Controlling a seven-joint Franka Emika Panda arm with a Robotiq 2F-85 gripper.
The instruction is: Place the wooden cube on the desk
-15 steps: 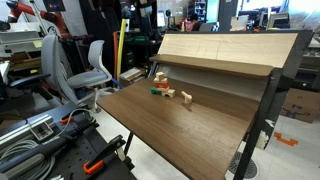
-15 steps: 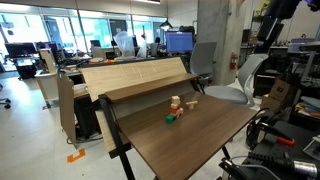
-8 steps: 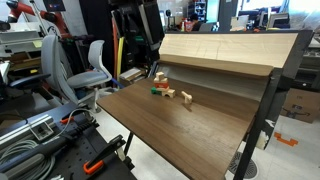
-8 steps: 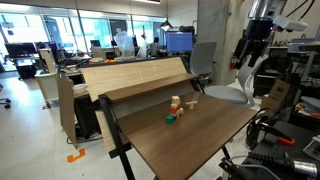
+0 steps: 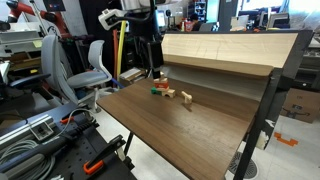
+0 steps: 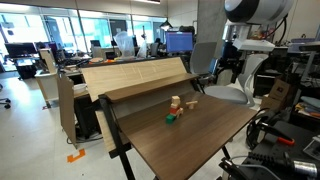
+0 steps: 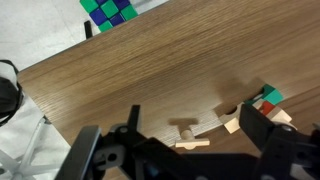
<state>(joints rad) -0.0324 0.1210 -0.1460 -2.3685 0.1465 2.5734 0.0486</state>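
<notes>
My gripper is to go next to the wooden cube's sides (image 5: 163, 79) (image 7: 282, 117), on top of the small stack by the red block, and close there.
The desk (image 5: 180, 125) has a dark brown top and a pale raised back panel; it also shows in the other exterior view (image 6: 190, 135). In the wrist view a small pale wooden arch (image 7: 232, 123) lies on the desk beside a T-shaped wooden piece (image 7: 188, 136) and green and red blocks (image 7: 268, 97). The cluster of blocks shows in both exterior views (image 5: 160, 88) (image 6: 175, 108). My gripper (image 7: 195, 150) is open and empty, well above the desk and beyond the blocks (image 5: 152, 58) (image 6: 228, 68).
A green block (image 6: 170, 118) lies in front of a small stack (image 6: 175, 102). A loose wooden piece (image 5: 186, 97) lies to the right. Office chairs (image 5: 90, 65) and cables (image 5: 40, 140) surround the desk. A green-blue checkered mat (image 7: 108, 10) lies on the floor.
The arm has come down into both exterior views, moving from high and off to the side toward the desk edge near the blocks. The blocks have not moved.
</notes>
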